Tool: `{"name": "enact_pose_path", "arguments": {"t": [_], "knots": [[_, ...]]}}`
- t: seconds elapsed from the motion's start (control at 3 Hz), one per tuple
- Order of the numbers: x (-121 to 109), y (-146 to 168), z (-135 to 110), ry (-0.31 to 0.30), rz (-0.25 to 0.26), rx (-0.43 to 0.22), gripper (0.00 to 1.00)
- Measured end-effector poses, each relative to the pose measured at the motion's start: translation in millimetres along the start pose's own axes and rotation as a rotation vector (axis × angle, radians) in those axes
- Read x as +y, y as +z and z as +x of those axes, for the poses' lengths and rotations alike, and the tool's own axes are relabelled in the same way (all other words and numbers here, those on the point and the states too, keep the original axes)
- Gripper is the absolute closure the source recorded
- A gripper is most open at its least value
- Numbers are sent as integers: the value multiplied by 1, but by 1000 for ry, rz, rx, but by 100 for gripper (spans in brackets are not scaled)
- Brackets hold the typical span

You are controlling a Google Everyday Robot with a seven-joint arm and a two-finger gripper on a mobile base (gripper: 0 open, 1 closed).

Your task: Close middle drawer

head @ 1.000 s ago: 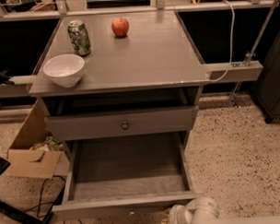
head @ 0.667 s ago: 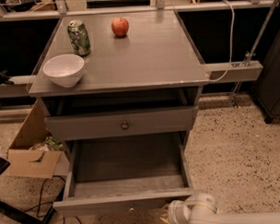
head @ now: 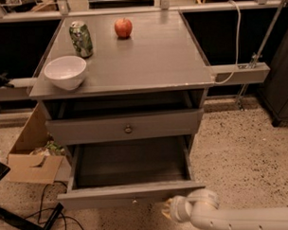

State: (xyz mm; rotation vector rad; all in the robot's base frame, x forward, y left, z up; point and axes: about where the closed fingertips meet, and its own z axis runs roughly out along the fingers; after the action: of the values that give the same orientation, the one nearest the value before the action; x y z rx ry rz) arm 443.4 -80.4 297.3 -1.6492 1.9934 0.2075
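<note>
Next, I push until the middle drawer's front sits back under the grey drawer (head: 120, 164) above it, and then I need to let go of the middle drawer.
The middle drawer (head: 130, 195) is the wide grey drawer pulled far out of the cabinet, its deep box empty and a small round knob (head: 134, 200) on its low front panel. My gripper (head: 167, 210) sits at the end of the white arm (head: 233, 219) that comes in from the bottom right. It is low, right against the right end of that front panel. The grey drawer above it (head: 125, 128), with a taller front and a round knob, stands almost shut.
On the cabinet top (head: 151, 60) stand a white bowl (head: 65, 72), a green can (head: 81, 39) and a red apple (head: 123, 27). A cardboard box (head: 34, 156) and cables lie on the floor at the left. Speckled floor (head: 245, 156) lies at the right.
My arm and gripper have moved toward the back, against the drawer front. The middle drawer has slid a short way into the cabinet.
</note>
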Motion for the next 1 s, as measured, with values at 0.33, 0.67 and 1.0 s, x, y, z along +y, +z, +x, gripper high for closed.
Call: {"name": "enact_pose_path", "arguments": {"t": [0.33, 0.67, 1.0], "knots": [[-38, 6, -17, -41, 33, -6, 100], [-93, 15, -40, -92, 75, -10, 100], [-120, 19, -52, -113, 96, -10, 100]]}}
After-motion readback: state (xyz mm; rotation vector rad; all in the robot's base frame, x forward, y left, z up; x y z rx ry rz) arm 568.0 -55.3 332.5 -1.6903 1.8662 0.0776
